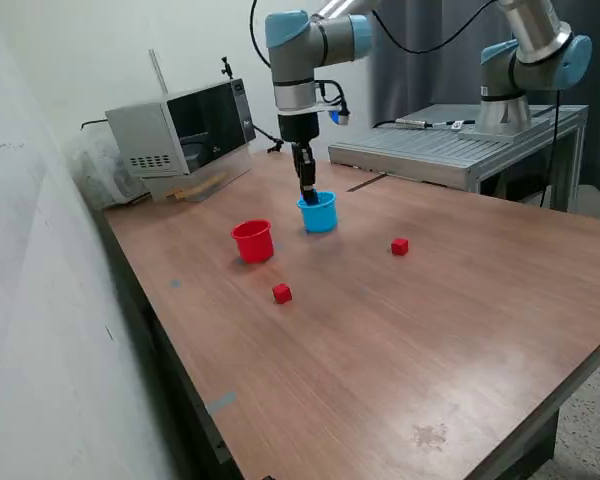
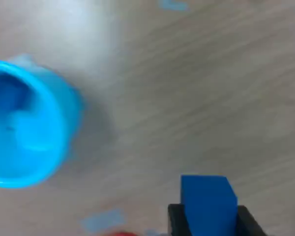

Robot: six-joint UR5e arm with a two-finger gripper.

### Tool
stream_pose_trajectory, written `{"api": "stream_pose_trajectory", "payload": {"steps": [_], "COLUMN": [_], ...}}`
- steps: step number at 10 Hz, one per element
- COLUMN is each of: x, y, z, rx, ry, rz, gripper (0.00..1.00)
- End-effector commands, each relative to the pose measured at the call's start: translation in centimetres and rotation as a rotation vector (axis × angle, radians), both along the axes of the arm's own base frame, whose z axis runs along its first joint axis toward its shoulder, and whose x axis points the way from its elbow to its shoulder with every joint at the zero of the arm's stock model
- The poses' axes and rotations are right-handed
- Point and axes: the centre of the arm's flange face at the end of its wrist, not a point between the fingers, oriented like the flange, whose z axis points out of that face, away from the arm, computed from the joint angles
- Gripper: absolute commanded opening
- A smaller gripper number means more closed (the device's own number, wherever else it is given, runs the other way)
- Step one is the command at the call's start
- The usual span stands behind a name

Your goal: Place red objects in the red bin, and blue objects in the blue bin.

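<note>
My gripper needs to let go of the dark blue cube inside the blue bin (image 1: 319, 214) (image 2: 35, 127), next to the darker blue patch.
My gripper (image 1: 307, 192) hangs straight down above the table in front of the blue bin (image 1: 319, 213), a light blue cup. In the wrist view its black fingers (image 2: 176, 221) are shut on a dark blue cube (image 2: 208, 201), which is off to the side of the cup's mouth (image 2: 19, 123), above bare wood. Inside the cup is a darker blue patch (image 2: 7, 93); I cannot tell what it is. The red bin (image 1: 253, 241), a red cup, stands to the exterior view's left of the blue one. Two red cubes lie on the table, one in front of the red cup (image 1: 282, 293) and one to the right (image 1: 399, 246).
A microwave (image 1: 185, 125) sits at the table's back left corner by the wall. A metal bench (image 1: 450, 145) carrying the base of my own arm (image 1: 525, 60) stands behind the table at the right. The table's front edge (image 1: 280, 470) runs close to the camera.
</note>
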Motion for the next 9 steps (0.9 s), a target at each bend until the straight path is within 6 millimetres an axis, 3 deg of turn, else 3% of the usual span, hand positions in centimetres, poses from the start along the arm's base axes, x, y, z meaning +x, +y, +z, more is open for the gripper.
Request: {"api": "stream_pose_trajectory", "payload": {"steps": [1,2,5,7,9], "x": [2.0,2.6,5.4,7.0,7.4], "y": [5.5,7.2,10.5,11.6,11.8], "z": [-0.2,0.3,-1.3,-2.5,-2.9], "rx": [0.0,-0.001,-0.003,0.009,0.005], "ry": [-0.037,-0.038,-0.091,-0.13,-0.139], "rz": [-0.074,-0.092,-0.144,-0.153,-0.153], "gripper": [0.0,0.0,0.0,0.0,0.0]}}
